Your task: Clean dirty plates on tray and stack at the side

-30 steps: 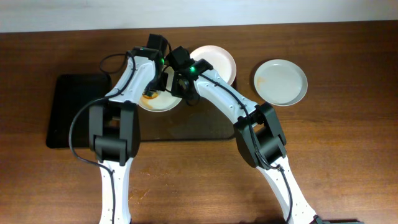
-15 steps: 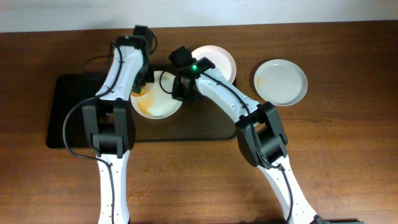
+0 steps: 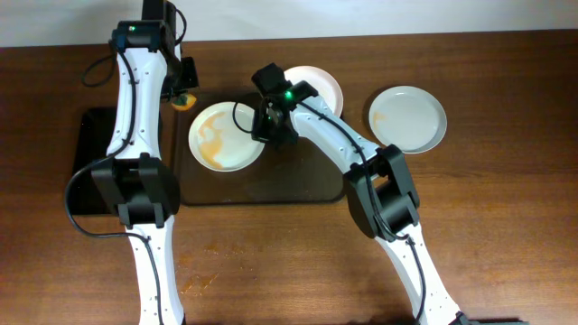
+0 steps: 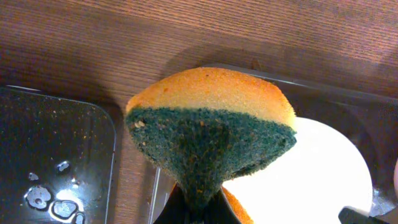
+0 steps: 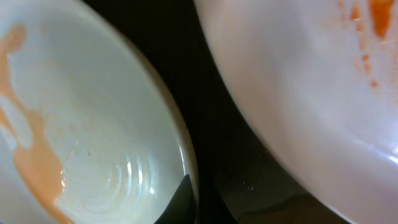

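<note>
The robot's right gripper should release the white plate on top of the sauce-smeared plate (image 3: 404, 118) beside the black tray.
A dirty white plate (image 3: 226, 137) smeared with orange sauce lies on the black tray (image 3: 271, 185). My right gripper (image 3: 271, 126) is shut on its right rim; in the right wrist view one finger (image 5: 186, 196) lies over the plate's edge (image 5: 93, 124). A second stained plate (image 3: 312, 86) (image 5: 311, 81) lies behind it on the tray. My left gripper (image 3: 179, 90) (image 4: 199, 208) is shut on an orange-and-green sponge (image 3: 186, 101) (image 4: 211, 124), held over the tray's far left corner, off the plate. A plate with a faint smear of orange sauce sits on the table to the right.
A black basin (image 3: 95, 171) with water drops (image 4: 50, 162) stands left of the tray. The wooden table's far edge runs just behind both arms.
My left gripper has lifted the sponge off the dirty plate and moved it back and left to the tray's corner. The right gripper has stayed on the plate's rim.
</note>
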You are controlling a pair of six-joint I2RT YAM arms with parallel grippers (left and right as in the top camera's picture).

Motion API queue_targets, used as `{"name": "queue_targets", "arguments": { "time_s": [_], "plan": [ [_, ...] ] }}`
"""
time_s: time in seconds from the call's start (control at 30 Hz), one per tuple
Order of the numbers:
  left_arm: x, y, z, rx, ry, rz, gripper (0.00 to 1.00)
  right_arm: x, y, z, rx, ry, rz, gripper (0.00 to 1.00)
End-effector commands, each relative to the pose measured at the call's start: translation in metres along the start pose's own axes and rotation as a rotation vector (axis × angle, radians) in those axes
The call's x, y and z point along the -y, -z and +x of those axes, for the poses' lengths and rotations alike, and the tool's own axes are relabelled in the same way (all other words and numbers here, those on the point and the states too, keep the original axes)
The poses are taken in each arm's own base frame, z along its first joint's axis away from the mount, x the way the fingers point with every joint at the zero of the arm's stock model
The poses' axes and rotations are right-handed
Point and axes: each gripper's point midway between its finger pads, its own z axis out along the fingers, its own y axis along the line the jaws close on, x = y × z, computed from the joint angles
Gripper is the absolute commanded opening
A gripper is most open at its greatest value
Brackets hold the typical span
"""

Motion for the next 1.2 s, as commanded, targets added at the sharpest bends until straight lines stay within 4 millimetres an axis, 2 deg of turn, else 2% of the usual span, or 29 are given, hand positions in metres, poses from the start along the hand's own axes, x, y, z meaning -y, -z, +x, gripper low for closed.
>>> {"name": "queue_targets", "arguments": {
  "time_s": [0.0, 0.1, 0.17, 0.2, 0.37, 0.53, 0.63, 0.77, 0.97, 1.07, 1.17],
  "plan": [
    [0.003, 0.002, -0.001, 0.005, -0.021, 0.015, 0.01, -0.004, 0.025, -0.002, 0.000, 0.111, -0.002, 0.04],
    [0.003, 0.001, -0.001, 0.005, -0.020, 0.015, 0.01, 0.008, 0.078, -0.013, 0.111, 0.167, 0.144, 0.04],
    [0.003, 0.001, -0.005, 0.018, -0.020, 0.017, 0.01, 0.027, 0.128, -0.027, 0.258, 0.206, 0.348, 0.04],
    [0.004, 0.001, -0.007, 0.027, -0.019, 0.019, 0.01, 0.028, 0.152, -0.032, 0.339, 0.236, 0.433, 0.04],
    [0.004, 0.002, -0.010, 0.041, -0.019, 0.022, 0.01, 0.017, 0.199, -0.033, 0.559, 0.345, 0.721, 0.04],
    [0.004, 0.002, -0.011, 0.044, -0.018, 0.019, 0.01, -0.013, 0.239, -0.017, 0.791, 0.436, 0.979, 0.04],
    [0.004, 0.002, -0.012, 0.049, -0.018, 0.020, 0.01, -0.029, 0.254, -0.004, 0.872, 0.475, 1.055, 0.04],
    [0.004, 0.002, -0.011, 0.047, -0.018, 0.020, 0.00, -0.040, 0.265, 0.004, 0.938, 0.495, 1.106, 0.04],
    [0.003, 0.001, -0.006, 0.025, -0.019, 0.016, 0.01, -0.049, 0.268, 0.013, 0.957, 0.525, 1.125, 0.04],
    [0.003, 0.001, -0.006, 0.023, -0.019, 0.016, 0.00, -0.046, 0.258, 0.012, 0.917, 0.518, 1.078, 0.04],
    [0.003, 0.001, -0.006, 0.023, -0.019, 0.016, 0.01, -0.025, 0.217, 0.003, 0.716, 0.443, 0.870, 0.04]
  ]
}}
